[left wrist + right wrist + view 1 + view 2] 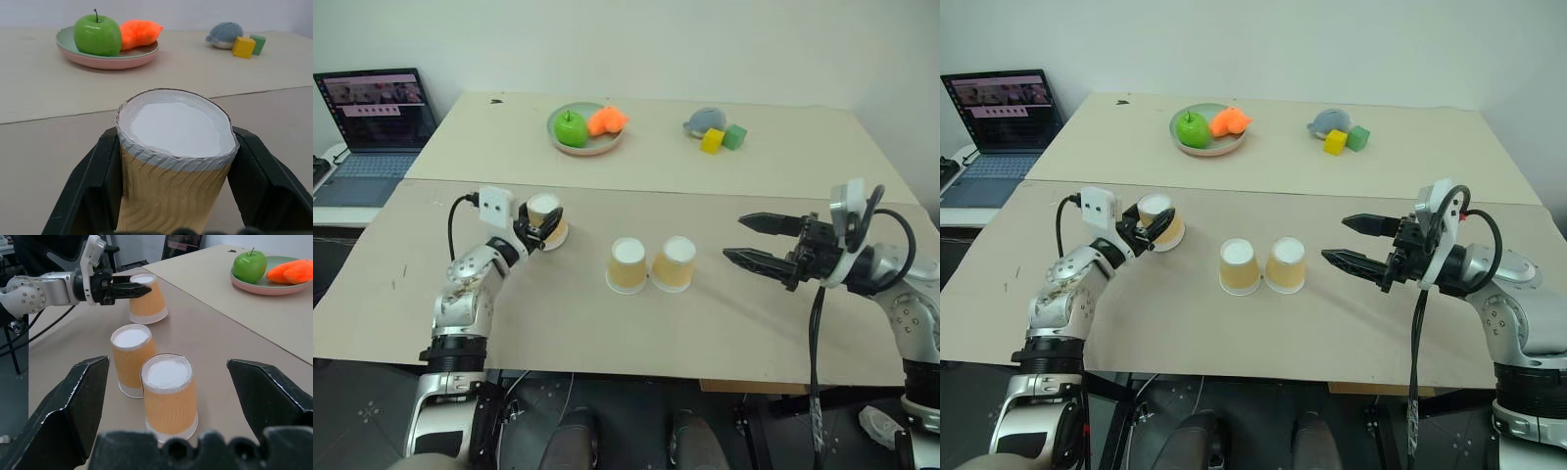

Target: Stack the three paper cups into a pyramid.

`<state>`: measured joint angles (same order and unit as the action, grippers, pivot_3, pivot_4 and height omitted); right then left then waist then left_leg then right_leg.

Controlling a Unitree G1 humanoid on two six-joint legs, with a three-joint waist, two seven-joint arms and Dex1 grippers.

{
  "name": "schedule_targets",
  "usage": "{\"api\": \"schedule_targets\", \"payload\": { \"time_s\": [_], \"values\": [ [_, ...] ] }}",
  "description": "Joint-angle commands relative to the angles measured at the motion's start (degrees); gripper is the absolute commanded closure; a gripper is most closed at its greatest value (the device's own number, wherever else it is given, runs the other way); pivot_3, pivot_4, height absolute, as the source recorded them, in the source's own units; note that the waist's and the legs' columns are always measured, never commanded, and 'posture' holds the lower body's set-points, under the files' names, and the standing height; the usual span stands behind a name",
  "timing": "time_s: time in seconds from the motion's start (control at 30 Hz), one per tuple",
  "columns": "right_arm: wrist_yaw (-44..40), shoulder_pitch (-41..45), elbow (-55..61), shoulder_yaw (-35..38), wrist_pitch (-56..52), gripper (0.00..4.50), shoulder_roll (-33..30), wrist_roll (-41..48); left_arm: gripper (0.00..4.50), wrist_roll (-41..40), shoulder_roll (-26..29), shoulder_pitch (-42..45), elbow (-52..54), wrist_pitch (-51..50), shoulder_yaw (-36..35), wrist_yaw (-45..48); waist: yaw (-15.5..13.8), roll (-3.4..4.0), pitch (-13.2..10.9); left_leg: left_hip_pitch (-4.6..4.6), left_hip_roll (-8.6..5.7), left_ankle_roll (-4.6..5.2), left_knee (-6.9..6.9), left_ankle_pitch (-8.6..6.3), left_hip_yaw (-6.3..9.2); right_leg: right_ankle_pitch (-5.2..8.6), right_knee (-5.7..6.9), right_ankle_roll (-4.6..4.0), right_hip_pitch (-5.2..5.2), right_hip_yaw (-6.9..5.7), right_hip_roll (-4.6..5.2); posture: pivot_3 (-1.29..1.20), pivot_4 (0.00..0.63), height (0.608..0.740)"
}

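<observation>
Next, my left gripper sets its paper cup loose on the white bases of the touching pair [653,253], across the seam.
Three paper cups with tan-orange sides stand upside down, white bases up. Two of them, one [627,264] and its neighbour [674,263], sit side by side touching in the middle of the near table. The third cup [176,147] is at the left, slightly tilted, with my left gripper [548,223] shut on its upper part, one finger [93,186] on each side. Whether its rim rests on the table I cannot tell. My right gripper [734,238] hovers open to the right of the pair, pointing at them, its fingers [83,396] wide apart and holding nothing.
On the far table stand a plate [597,147] with a green apple [571,128] and an orange toy [607,120], plus a grey plush [704,119], a yellow block [712,141] and a green block [735,136]. A laptop [374,127] sits at far left.
</observation>
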<state>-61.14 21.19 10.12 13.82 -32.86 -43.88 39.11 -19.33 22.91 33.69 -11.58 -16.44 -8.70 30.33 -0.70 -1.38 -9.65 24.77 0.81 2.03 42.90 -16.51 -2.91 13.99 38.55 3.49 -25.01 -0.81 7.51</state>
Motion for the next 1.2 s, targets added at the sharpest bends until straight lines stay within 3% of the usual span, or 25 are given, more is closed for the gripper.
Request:
{"api": "schedule_targets", "payload": {
  "time_s": [0.03, 0.3, 0.47, 0.8, 1.2],
  "values": [
    [-0.47, 0.92, 0.78, 1.14, 1.38, 0.00, -0.65, 0.57, 1.97, -4.49, 1.28, 7.62, 6.03, -1.88, 1.37, 6.80, -0.07, -0.02, -0.01, 0.02, 0.00, 0.00, 0.02, 0.00, 0.00, 0.00, 0.00, 0.00, 0.00, -0.01, 0.00, 0.00, 0.150, 0.678],
    [-1.94, -4.44, 4.05, 2.22, 0.50, 0.00, -2.28, 1.26, 1.97, -18.49, 4.57, 17.85, 9.14, -18.12, 3.24, 23.59, 0.31, -0.02, -0.02, 0.08, 0.02, 0.01, 0.03, 0.00, 0.03, 0.02, -0.02, 0.04, -0.04, -0.04, -0.03, 0.00, 0.150, 0.678],
    [0.03, -9.54, 8.04, 4.65, -0.35, 0.00, -2.31, 2.92, 1.97, -21.08, 4.62, 21.62, 6.35, -24.17, 6.58, 30.87, 0.37, -0.03, -0.02, 0.07, 0.01, 0.02, 0.06, 0.01, 0.03, 0.01, 0.02, 0.04, -0.03, -0.01, -0.05, 0.00, 0.150, 0.678],
    [2.63, -13.28, 11.19, 7.12, -0.97, 0.00, -3.17, 4.78, 1.97, -13.75, 2.66, 17.73, 3.59, -18.34, 14.58, 36.88, 0.31, -0.04, -0.02, 0.03, 0.00, 0.04, 0.05, 0.02, 0.01, 0.01, 0.01, 0.04, 0.00, 0.03, -0.06, 0.00, 0.150, 0.678],
    [3.48, -13.42, 11.35, 7.57, -1.12, 0.00, -4.01, 5.28, 1.97, -10.27, 0.48, 16.59, 1.06, -15.71, 15.62, 37.37, 0.09, -0.04, -0.02, 0.04, 0.01, 0.05, 0.05, 0.02, 0.02, 0.01, 0.00, 0.04, -0.01, 0.03, -0.06, 0.00, 0.150, 0.678]
  ]
}}
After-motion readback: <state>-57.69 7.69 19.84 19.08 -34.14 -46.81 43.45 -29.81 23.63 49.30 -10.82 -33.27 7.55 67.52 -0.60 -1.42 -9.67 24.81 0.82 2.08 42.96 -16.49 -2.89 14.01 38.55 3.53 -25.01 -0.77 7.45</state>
